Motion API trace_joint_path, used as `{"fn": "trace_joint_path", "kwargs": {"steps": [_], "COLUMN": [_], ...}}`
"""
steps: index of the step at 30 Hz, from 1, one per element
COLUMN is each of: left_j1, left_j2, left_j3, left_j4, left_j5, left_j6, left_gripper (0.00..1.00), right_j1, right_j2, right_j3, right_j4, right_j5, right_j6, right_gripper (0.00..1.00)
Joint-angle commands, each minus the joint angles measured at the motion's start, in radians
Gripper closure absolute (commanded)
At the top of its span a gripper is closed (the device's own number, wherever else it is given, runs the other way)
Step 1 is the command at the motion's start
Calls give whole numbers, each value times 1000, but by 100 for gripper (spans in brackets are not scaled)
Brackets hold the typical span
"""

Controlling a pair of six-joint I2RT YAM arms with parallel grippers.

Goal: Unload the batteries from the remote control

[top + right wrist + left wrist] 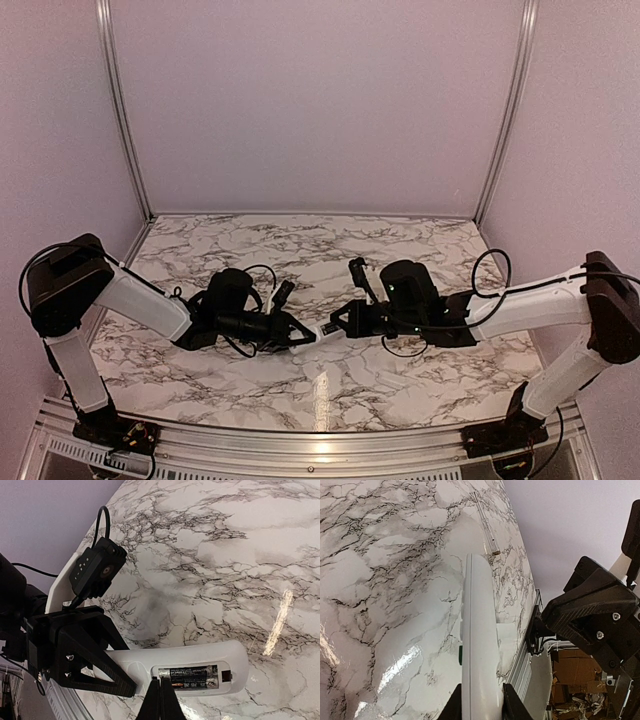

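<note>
Next, I open my right gripper, take the remote control's loose end (240, 664) and set it down first, as the batteries sit snug in the hollow of the raised remote control.
The white remote control (200, 656) is held in the air above the marble table, its open recess facing the right wrist camera. Two dark batteries (192, 676) lie side by side in the recess. My left gripper (481, 702) is shut on one end of the remote (479, 630). My right gripper (161, 686) is shut, its fingers pressed together with the tips touching the left end of the batteries. In the top view both grippers, left (298, 335) and right (340, 322), meet at the remote (322, 330) over the table's near middle.
A thin pale grey stick (486, 525) lies on the marble table (380, 580) beyond the remote. A small white flat cover piece (508, 636) lies on the table just past the remote, near the table's metal edge rail (520, 665).
</note>
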Motion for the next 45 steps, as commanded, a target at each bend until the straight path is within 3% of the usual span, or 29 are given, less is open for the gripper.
{"fn": "trace_joint_path", "kwargs": {"steps": [1,8,9,15,19,26,32,41,45], "left_j1": [-1,0,-2,-1,-2,-1,-5,-18,-20], "left_j2": [-34,-29,-29,-35,-44,-54,-46,-16,-20], "left_j3": [12,16,15,16,18,12,6,12,11], "left_j4": [35,29,29,24,15,82,173,248,247], "left_j5": [-14,-20,-20,-16,2,79,148,198,198], "left_j6": [21,30,33,47,60,65,43,15,14], "left_gripper": [100,100,100,100,100,100,100,100,100], "right_j1": [6,7,6,6,5,-143,-210,-219,-219], "right_j2": [0,-24,-32,-96,-163,-247,-209,-141,-117], "right_j3": [-10,-1,2,14,-24,-145,-182,-170,-165], "right_j4": [5,-54,-70,-211,-212,-66,37,133,171], "right_j5": [-10,41,53,167,125,-192,-384,-467,-490], "right_j6": [6,-14,-19,-67,-148,-191,-208,-202,-198], "right_gripper": [100,98,92,32,3,2,3,27,46]}}
